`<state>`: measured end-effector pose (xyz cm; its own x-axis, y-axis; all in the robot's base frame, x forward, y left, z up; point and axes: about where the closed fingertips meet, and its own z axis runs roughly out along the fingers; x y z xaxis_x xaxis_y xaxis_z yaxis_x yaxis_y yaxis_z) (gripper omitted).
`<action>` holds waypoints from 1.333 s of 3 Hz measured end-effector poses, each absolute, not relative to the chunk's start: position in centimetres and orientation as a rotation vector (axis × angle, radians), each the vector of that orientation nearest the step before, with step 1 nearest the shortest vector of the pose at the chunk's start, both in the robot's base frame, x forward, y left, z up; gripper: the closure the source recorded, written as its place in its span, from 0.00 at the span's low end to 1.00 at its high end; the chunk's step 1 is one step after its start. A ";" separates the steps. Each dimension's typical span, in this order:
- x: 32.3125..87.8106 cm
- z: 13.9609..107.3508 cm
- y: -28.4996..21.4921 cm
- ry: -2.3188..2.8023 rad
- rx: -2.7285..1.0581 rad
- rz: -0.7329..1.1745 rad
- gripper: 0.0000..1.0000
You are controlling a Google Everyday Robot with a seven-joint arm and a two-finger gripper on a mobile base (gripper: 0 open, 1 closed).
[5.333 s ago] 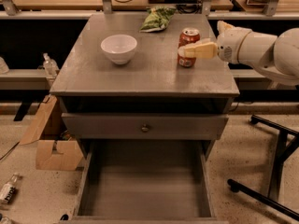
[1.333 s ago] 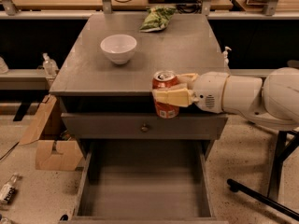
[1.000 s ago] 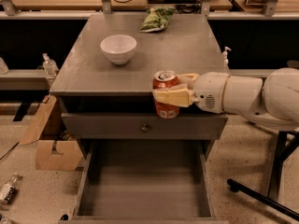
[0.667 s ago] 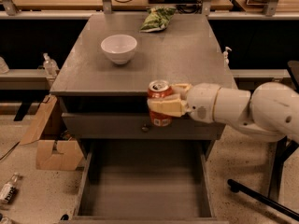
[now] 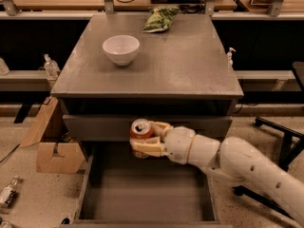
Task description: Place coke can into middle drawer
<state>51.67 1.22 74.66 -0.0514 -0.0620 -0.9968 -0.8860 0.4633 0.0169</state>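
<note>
Next, my gripper lets go of the coke can on the bottom of the open middle drawer, toward the cardboard box [image 5: 123,181].
The coke can [image 5: 141,129], red-orange with a silver top, is held upright in my gripper [image 5: 147,139], whose cream fingers [image 5: 148,148] are shut around its sides. The can hangs in front of the closed grey drawer front, over the back part of the open middle drawer [image 5: 142,198], a deep grey tray pulled out toward the camera. My white arm [image 5: 237,165] reaches in from the lower right. The can is above the drawer floor, not touching it.
On the grey cabinet top [image 5: 180,65] stand a white bowl [image 5: 121,49] and a green snack bag [image 5: 160,19]. A cardboard box [image 5: 54,151] lies on the floor at left. A black chair base [image 5: 280,127] stands at right.
My gripper carried the can off the cabinet top, to the left and down past the front edge, to hang in front of the drawer front above the open drawer.
</note>
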 end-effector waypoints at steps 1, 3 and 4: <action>51.5 68.7 3.9 1.439 -0.921 0.858 1.00; 52.9 56.6 7.2 1.531 -0.970 0.948 1.00; 54.0 52.1 9.0 1.554 -0.937 1.008 1.00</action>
<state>53.97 8.98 52.06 -0.1820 -0.0765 -0.9803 -0.9263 0.3478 0.1448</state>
